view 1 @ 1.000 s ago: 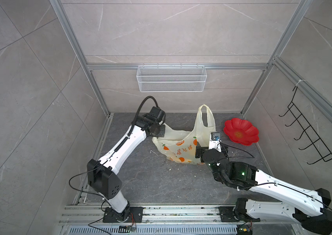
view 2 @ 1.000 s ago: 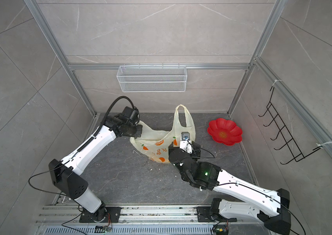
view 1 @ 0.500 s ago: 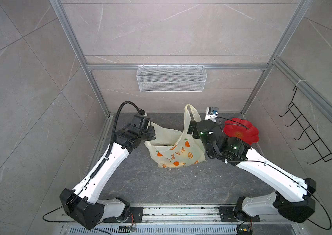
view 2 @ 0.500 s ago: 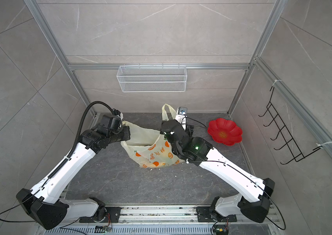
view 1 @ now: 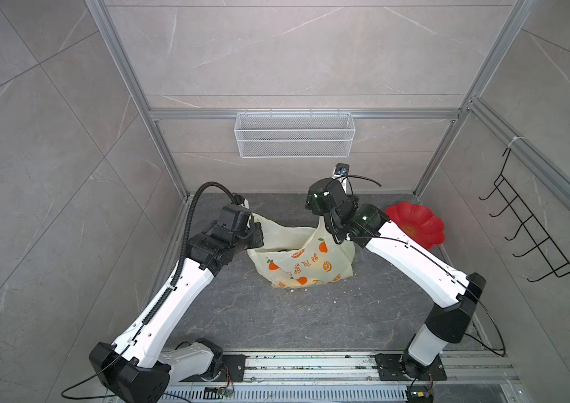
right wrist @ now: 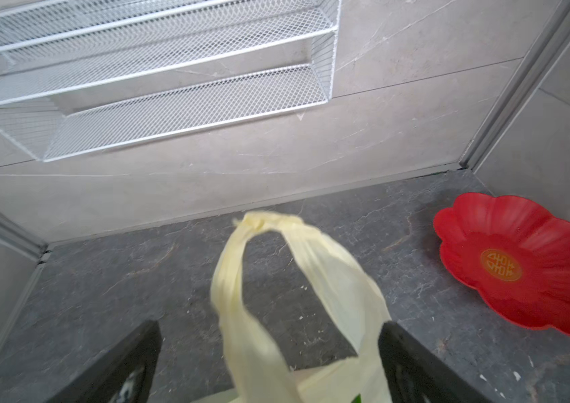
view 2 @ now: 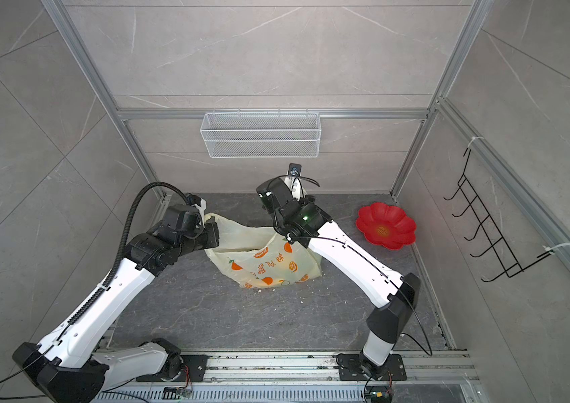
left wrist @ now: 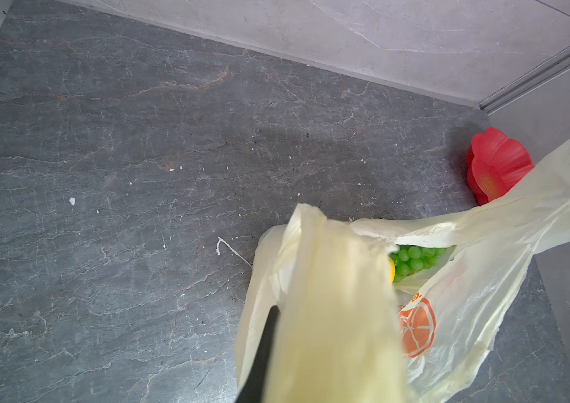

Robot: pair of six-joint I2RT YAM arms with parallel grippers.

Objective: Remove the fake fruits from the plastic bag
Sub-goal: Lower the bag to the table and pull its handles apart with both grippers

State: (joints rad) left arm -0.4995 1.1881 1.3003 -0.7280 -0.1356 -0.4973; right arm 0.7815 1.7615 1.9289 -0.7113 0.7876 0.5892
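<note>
My left gripper needs to release the plastic bag's handle low over the floor (view 1: pixel 265 253), against the side of the plastic bag nearest that gripper. The bag now sits mid-floor.
The plastic bag (view 1: pixel 302 260) (view 2: pixel 266 260), pale cream with orange prints, sits mid-floor with its mouth stretched between my two arms. My left gripper (view 1: pixel 254 226) (view 2: pixel 208 232) is shut on the bag's left handle; in the left wrist view the plastic covers all but one dark finger (left wrist: pixel 263 352). Through the mouth I see two of the fake fruits: green grapes (left wrist: pixel 416 260) and a yellow fruit's edge (left wrist: pixel 391 274). My right gripper (right wrist: pixel 269 359) is open at the bag's right side, with the other handle loop (right wrist: pixel 276 237) standing between its fingers.
A red flower-shaped plate (view 1: pixel 416 223) (view 2: pixel 386 226) (right wrist: pixel 520 265) lies on the floor at the back right. A white wire basket (view 1: pixel 294 139) hangs on the back wall. A black hook rack (view 1: pixel 534 237) is on the right wall.
My right arm swung from the front of the bag up to its back right side. My left arm pulled its handle leftward and up, and the bag's mouth widened.
</note>
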